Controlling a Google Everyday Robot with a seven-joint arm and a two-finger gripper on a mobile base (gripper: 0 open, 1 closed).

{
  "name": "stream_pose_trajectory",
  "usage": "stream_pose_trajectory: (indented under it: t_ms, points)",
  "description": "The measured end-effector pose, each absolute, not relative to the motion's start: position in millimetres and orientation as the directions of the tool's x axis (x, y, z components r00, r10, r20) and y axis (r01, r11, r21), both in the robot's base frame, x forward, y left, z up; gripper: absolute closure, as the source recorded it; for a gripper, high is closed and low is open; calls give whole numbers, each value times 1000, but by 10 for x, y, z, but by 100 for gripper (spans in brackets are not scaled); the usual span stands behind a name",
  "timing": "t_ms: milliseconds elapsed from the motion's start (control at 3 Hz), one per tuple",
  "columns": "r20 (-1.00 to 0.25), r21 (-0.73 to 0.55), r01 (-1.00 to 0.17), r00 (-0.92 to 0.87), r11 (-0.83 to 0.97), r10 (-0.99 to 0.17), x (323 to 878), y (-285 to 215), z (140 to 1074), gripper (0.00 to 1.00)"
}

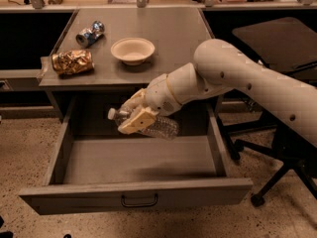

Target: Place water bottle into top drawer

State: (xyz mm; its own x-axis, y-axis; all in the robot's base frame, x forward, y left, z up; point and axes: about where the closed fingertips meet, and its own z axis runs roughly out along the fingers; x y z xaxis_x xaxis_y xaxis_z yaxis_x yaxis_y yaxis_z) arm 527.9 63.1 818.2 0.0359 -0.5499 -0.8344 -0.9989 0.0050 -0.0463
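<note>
The robot's gripper will release the water bottle on the middle of the drawer's bottom (148,145), straight behind the dark loop handle. The bottle is now held above the drawer's floor.
My gripper (132,118) is shut on the water bottle (161,127), a clear ribbed plastic bottle with a white cap pointing left. It holds the bottle on its side above the inside of the open top drawer (133,195), over the rear middle of the drawer's floor. The drawer is a wide shallow grey metal one, pulled fully out, with a small dark loop handle (139,201) on its front panel. My white arm reaches in from the right.
On the grey desk top (173,38) lie a dented blue-and-silver can (90,33), a crinkled gold-brown chip bag and a pale bowl (132,50). A dark office chair (277,98) stands at the right of the drawer.
</note>
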Motion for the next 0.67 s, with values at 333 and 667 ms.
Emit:
stream_pose_trajectory:
  t_ms: [333,667]
  points:
    - [-803,-8,-999,-23,49,-596,5448,633,7840,100]
    - [-770,19,-992,-92,122,-632,5641,586,7419,100]
